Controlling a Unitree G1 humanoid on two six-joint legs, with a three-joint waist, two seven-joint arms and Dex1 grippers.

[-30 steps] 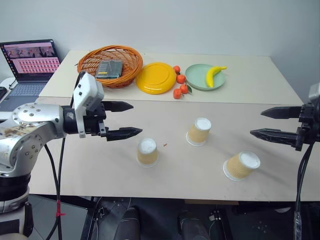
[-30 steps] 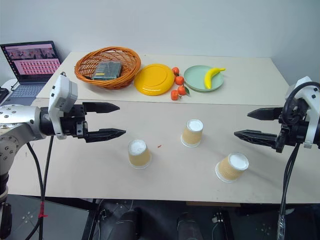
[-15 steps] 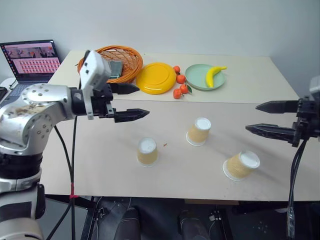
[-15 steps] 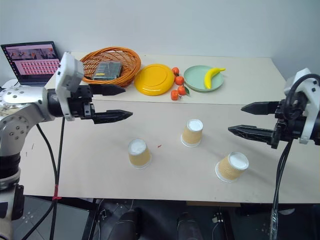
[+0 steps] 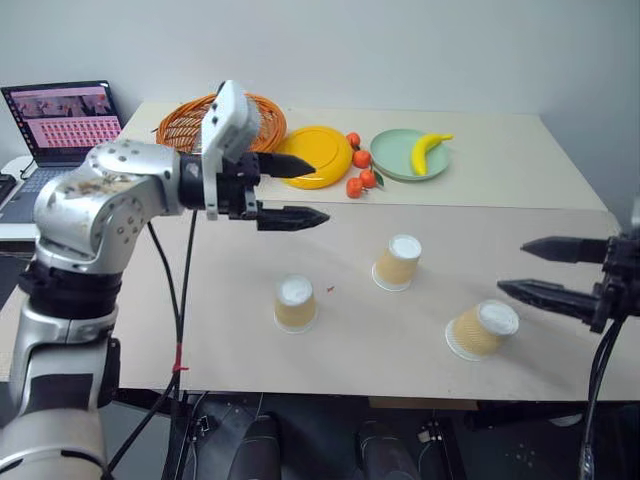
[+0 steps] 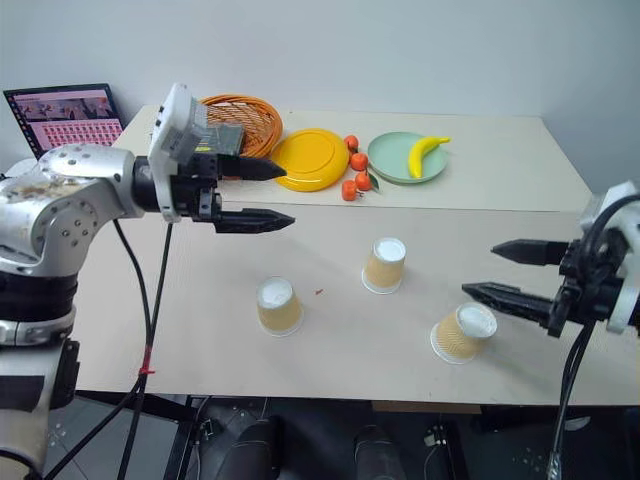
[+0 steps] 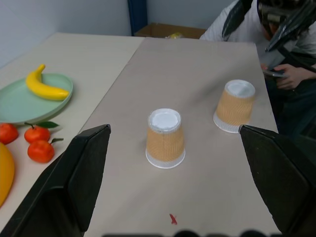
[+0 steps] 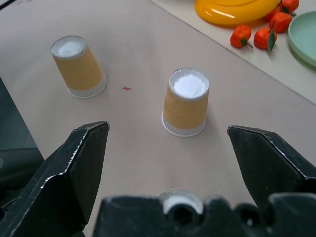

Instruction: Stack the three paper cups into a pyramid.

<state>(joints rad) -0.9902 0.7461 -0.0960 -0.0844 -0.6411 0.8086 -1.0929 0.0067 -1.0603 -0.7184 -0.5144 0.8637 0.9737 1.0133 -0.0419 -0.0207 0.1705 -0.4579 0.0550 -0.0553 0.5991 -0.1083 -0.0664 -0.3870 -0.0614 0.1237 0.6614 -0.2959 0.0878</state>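
Note:
Next, I close my right gripper around the upper sides [image 5: 487,333] of the nearest paper cup, just below that cup's white top.
Three paper cups stand upside down and apart on the near table: the left cup [image 5: 295,303], the middle cup [image 5: 397,262] and the right cup [image 5: 482,330]. My left gripper [image 5: 318,190] hangs open in the air, above and behind the left cup, pointing right and holding nothing. High at the right, my right gripper [image 5: 512,266] is open too, pointing left above and to the right of the right cup without touching it. The left wrist view looks between its open fingers at the middle cup [image 7: 165,137] and the right cup [image 7: 235,105].
On the far table are a wicker basket [image 5: 262,120], a yellow plate [image 5: 335,155], several tangerines [image 5: 360,170] and a green plate [image 5: 392,152] with a banana [image 5: 430,150]. A laptop [image 5: 65,120] sits at far left. A person [image 7: 291,44] sits beyond the table's right end.
My left gripper has risen and swung right, toward the back of the table. My right gripper has moved a little toward the front of the table. The cups have not moved.

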